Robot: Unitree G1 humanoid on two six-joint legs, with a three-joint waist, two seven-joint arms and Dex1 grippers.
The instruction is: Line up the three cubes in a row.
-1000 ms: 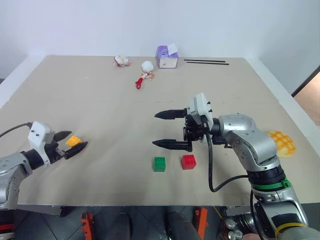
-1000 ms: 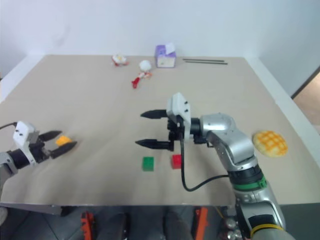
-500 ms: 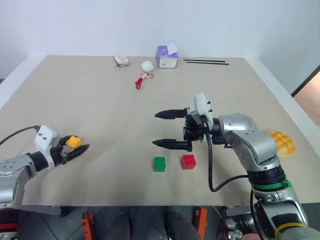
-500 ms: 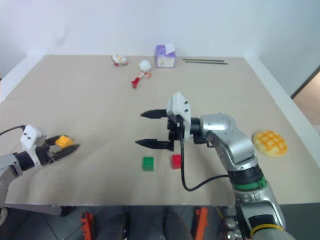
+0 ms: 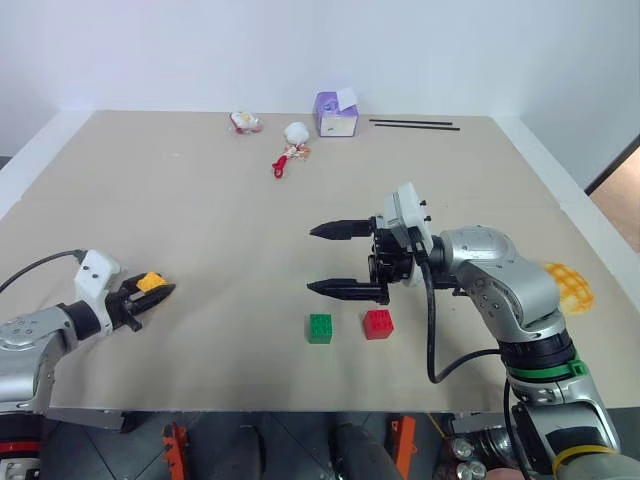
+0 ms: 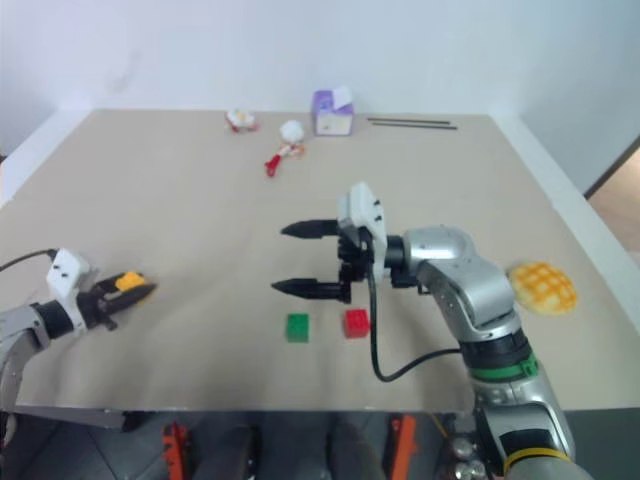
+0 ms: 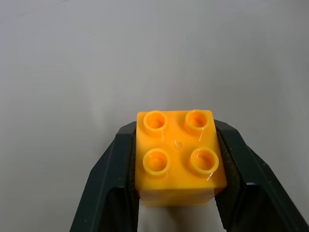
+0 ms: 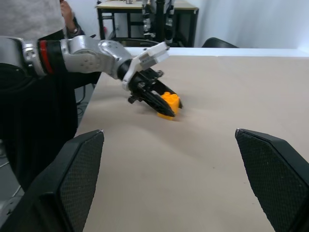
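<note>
My left gripper is going to let go of the yellow-orange cube just beside the green cube (image 5: 267, 330), on the side opposite the red cube.
The yellow-orange cube (image 7: 177, 157) sits at the table's left front, studs up, with my left gripper (image 5: 150, 291) shut on its two sides; the right wrist view shows that same cube (image 8: 169, 103) in the black fingers (image 8: 147, 99). The green cube (image 5: 319, 327) and the red cube (image 5: 378, 323) lie side by side near the front middle, a small gap between them. My right gripper (image 5: 336, 259) hangs open above and just behind them, pointing left, with nothing between its fingers.
A round yellow checkered bun (image 5: 568, 285) lies at the right edge. Far back stand a purple-and-white box (image 5: 334, 113), small toys (image 5: 291, 140) and two black sticks (image 5: 414, 125). The tan table (image 5: 230, 220) has bare room between both grippers. A person (image 8: 38, 19) stands beyond the left edge.
My left gripper has shut on the yellow-orange cube and slid a little to the right. The right arm and the other two cubes have stayed put.
</note>
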